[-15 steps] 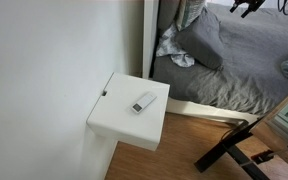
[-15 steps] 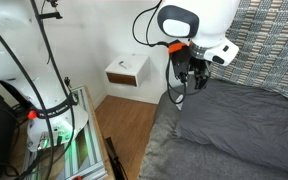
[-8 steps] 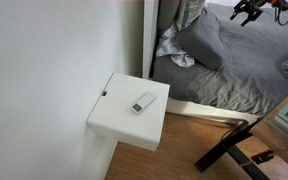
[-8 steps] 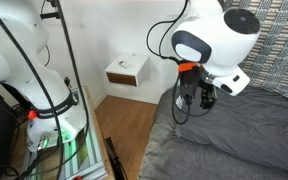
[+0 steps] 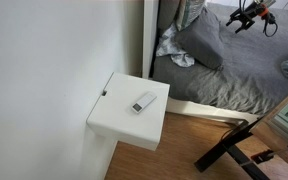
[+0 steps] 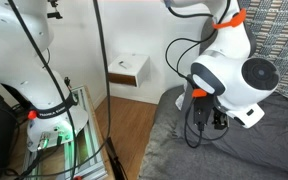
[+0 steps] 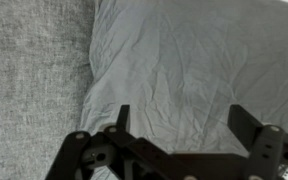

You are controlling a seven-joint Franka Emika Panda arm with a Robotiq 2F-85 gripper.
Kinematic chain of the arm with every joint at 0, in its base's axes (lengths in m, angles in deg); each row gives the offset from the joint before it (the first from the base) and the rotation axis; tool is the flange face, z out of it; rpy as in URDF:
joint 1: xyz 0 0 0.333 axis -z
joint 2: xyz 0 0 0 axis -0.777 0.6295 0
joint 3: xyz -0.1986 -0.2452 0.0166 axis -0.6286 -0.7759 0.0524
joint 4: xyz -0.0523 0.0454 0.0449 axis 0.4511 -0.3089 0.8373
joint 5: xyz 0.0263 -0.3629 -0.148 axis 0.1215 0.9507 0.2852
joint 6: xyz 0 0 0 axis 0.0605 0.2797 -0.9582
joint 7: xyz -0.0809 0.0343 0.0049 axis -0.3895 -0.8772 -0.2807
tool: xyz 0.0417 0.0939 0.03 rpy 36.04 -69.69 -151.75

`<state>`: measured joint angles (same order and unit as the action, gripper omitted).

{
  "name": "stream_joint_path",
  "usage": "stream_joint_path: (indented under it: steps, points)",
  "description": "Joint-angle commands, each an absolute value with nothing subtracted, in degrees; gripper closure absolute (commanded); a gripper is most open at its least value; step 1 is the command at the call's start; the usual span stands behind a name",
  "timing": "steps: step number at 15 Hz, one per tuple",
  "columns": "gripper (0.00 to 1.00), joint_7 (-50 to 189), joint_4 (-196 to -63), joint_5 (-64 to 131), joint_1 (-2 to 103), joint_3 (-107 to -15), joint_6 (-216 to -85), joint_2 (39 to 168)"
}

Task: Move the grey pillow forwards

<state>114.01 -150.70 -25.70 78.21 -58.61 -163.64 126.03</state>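
Note:
Next, the gripper closes on the side of the grey pillow [image 5: 220, 39] [image 7: 170, 114] that faces the open bed, away from the patterned cloth.
The grey pillow [image 5: 198, 40] lies crumpled at the head of the bed, near the wall. In the wrist view it [image 7: 184, 60] fills most of the picture, wrinkled, directly below the fingers. My gripper [image 5: 246, 17] hangs above the bed, just right of the pillow, open and empty. In the wrist view the gripper [image 7: 180, 118] shows two dark fingers [image 7: 121, 118] spread wide over the pillow. In an exterior view the gripper [image 6: 212, 118] hangs under the big white wrist, and the pillow is hidden behind the arm.
A white bedside shelf [image 5: 129, 125] with a small remote [image 5: 143, 102] stands left of the bed. The grey bed cover [image 5: 246, 68] spreads to the right. A patterned cloth [image 5: 176, 52] lies beside the pillow. A black stand [image 5: 229, 148] is on the wooden floor.
My arm has moved over the bed and come lower toward the pillow. In an exterior view the wrist has swung closer to the camera. The gripper stays open.

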Motion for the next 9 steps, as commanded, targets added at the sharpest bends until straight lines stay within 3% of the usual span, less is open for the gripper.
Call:
stream_joint_path:
  steps: [1,6,7,9]
  points:
    - [0.00,115.68,-141.67,-29.38,80.76,-57.31,-162.44,134.57]
    - [0.00,114.17,-131.41,-28.28,81.90,-57.69,-162.26,144.27]
    - [0.00,114.04,-136.80,-27.66,80.70,-58.29,-163.41,140.09]
    - [0.00,113.98,-133.92,-27.52,81.17,-58.15,-163.48,142.90]
